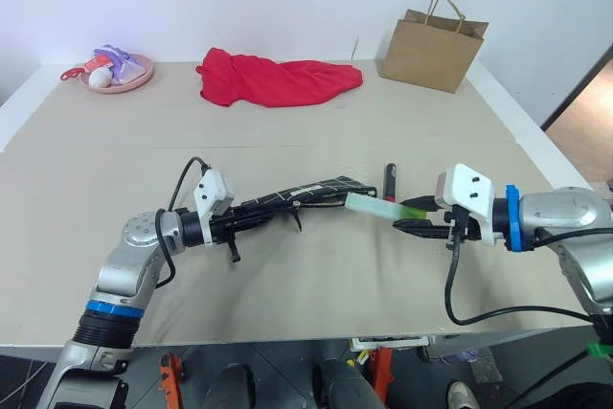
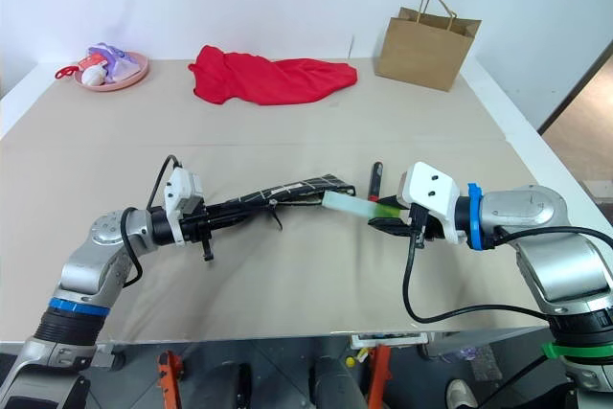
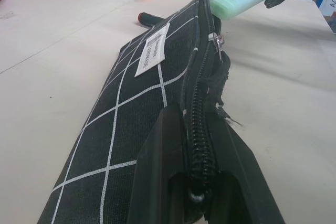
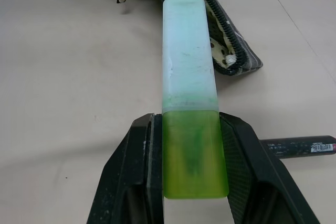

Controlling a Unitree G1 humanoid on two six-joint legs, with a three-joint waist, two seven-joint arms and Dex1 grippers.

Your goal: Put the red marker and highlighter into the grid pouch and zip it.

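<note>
My right gripper is going to let go of the highlighter deep inside the grid pouch, past the dotted lining at its opening point(image 1: 335, 194) point(image 4: 212, 23).
The grid pouch point(image 1: 305, 194), black with white lines and a white label point(image 3: 152, 49), lies mid-table, lifted at one end. My left gripper point(image 1: 251, 219) is shut on the pouch's zip edge point(image 3: 198, 129). The zip is partly undone at the far end, showing a dotted lining point(image 4: 220, 45). My right gripper point(image 1: 412, 215) is shut on the highlighter point(image 4: 190, 114), clamping its bright green end while the pale mint end point(image 1: 369, 205) points at the pouch's open mouth, touching its rim. The red marker point(image 1: 390, 182) lies flat on the table just behind the highlighter, its barrel point(image 4: 299, 147) partly hidden by my right fingers.
A red cloth point(image 1: 273, 79) lies at the back centre. A brown paper bag point(image 1: 433, 43) stands at the back right. A pink dish point(image 1: 120, 71) with small items sits at the back left. The table's front edge point(image 1: 287, 342) runs just below my arms.
</note>
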